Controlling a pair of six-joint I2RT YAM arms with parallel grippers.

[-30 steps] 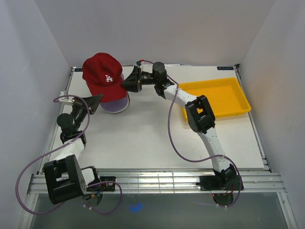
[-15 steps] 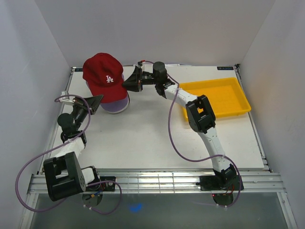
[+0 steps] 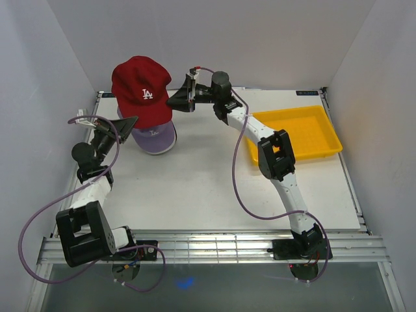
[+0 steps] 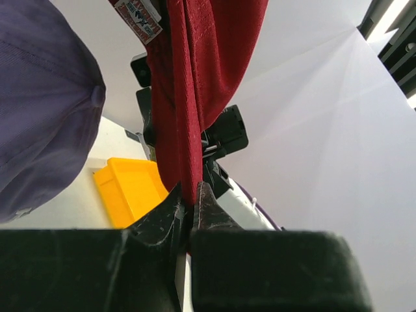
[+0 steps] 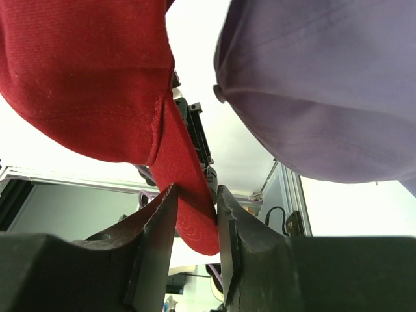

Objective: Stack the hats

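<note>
My left gripper has the red cap, which hangs in the air now. It will release it on top of the purple cap [image 3: 148,121] [image 4: 62,153], covering the purple cap's top.
A red cap [image 3: 142,91] with a white LA logo hangs in the air at the back left, held from both sides. My left gripper [image 3: 132,122] is shut on its lower left edge; the left wrist view shows red fabric [image 4: 188,97] pinched between the jaws. My right gripper [image 3: 177,102] is shut on its right edge; the right wrist view shows the red brim [image 5: 188,195] between the jaws. Right below sits a purple cap [image 3: 155,138], also in the left wrist view [image 4: 39,110] and the right wrist view [image 5: 325,91]. The tan, black and white caps are hidden.
A yellow plastic tray [image 3: 328,125] lies at the back right of the white table [image 3: 195,188]; it also shows in the left wrist view [image 4: 130,188]. Grey walls close the back and both sides.
Both grippers have lifted the red cap upward, off the purple cap. More of the purple cap now shows beneath it.
</note>
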